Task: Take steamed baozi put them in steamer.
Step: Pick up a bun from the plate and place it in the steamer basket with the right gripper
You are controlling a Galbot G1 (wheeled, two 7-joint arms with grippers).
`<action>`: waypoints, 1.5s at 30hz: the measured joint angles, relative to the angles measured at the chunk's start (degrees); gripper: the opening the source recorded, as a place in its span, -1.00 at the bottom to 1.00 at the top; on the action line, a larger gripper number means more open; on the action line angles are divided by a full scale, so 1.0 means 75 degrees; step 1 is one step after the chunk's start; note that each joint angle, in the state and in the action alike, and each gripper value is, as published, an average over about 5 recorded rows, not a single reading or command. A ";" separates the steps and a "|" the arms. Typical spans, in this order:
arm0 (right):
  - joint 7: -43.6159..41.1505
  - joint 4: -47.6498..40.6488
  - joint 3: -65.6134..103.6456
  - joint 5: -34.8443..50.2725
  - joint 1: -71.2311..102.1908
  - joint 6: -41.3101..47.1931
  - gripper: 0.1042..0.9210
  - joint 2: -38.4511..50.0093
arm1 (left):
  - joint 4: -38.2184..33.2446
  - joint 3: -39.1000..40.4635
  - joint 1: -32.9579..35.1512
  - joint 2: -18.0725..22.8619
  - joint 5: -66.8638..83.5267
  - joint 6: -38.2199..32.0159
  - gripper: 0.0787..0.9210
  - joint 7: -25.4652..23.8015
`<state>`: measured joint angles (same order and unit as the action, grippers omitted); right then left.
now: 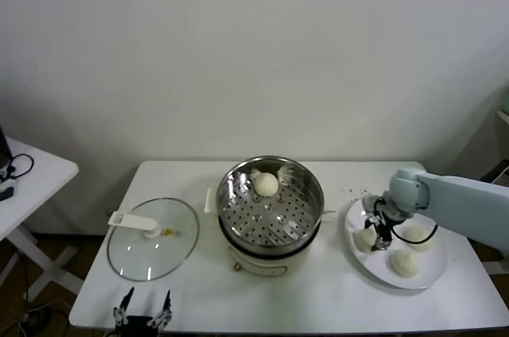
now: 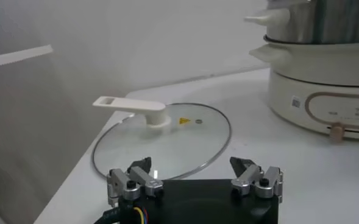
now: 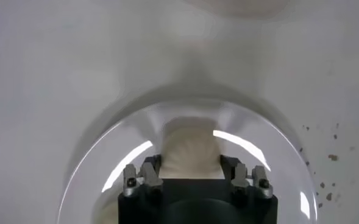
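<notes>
My right gripper is holding a baozi, still down on the white plate. It will let go of it on the bottom of the steamer beside the lone baozi (image 1: 246, 204), toward the glass lid.
One cream-white baozi (image 1: 266, 183) lies on the perforated floor of the shiny steel steamer (image 1: 314, 194), which sits on its cream pot base. Three more baozi rest on the white plate (image 1: 433, 273) at the right: one (image 1: 365, 239) at my right gripper, one (image 1: 406, 263) nearer the front and one (image 1: 417, 235) behind. My right gripper (image 1: 381, 234) is down on the plate. In the right wrist view its fingers (image 3: 152, 173) press both sides of a baozi (image 3: 190, 143) between them. My left gripper (image 1: 143, 311) is open and empty at the table's front left edge.
The round glass lid (image 1: 151, 249) with its white handle lies flat left of the steamer; it also shows in the left wrist view (image 2: 167, 134), with the pot base (image 2: 319, 103) beyond. A second white table (image 1: 32, 178) stands at far left. Crumbs dot the table near the plate.
</notes>
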<state>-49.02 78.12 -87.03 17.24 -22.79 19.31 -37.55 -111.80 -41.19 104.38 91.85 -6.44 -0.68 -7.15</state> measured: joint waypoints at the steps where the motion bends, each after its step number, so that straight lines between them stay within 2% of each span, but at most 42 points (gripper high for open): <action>1: -0.0039 0.0062 -0.0084 0.0043 -0.0128 -0.0028 0.36 0.0006 | -0.0005 -0.0002 0.0003 0.0000 0.0000 0.0000 0.77 0.0002; 11: -0.0595 0.0908 -0.1473 0.0886 -0.2497 -0.0328 0.36 -0.0180 | -0.0059 0.0085 0.0045 0.0008 -0.0052 0.0001 0.77 0.0018; 25: -0.1286 0.1910 -0.2582 0.3108 -0.5971 -0.0339 0.36 -0.1288 | -0.0237 0.0317 0.0129 -0.0051 -0.0112 -0.0008 0.77 0.0024; 34: -0.1071 0.2160 -0.2072 0.4005 -0.6334 0.0108 0.36 -0.2349 | -0.0269 0.0371 0.0111 -0.0121 -0.0112 -0.0015 0.77 0.0025; 45: -0.0251 0.1888 -0.1370 0.4082 -0.5208 0.0883 0.36 -0.3811 | -0.0254 0.0385 0.0050 -0.0128 -0.0105 -0.0015 0.77 0.0020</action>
<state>-50.91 92.29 -97.30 47.86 -61.85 25.93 -66.13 -113.70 -38.30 104.76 90.89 -7.22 -0.80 -7.01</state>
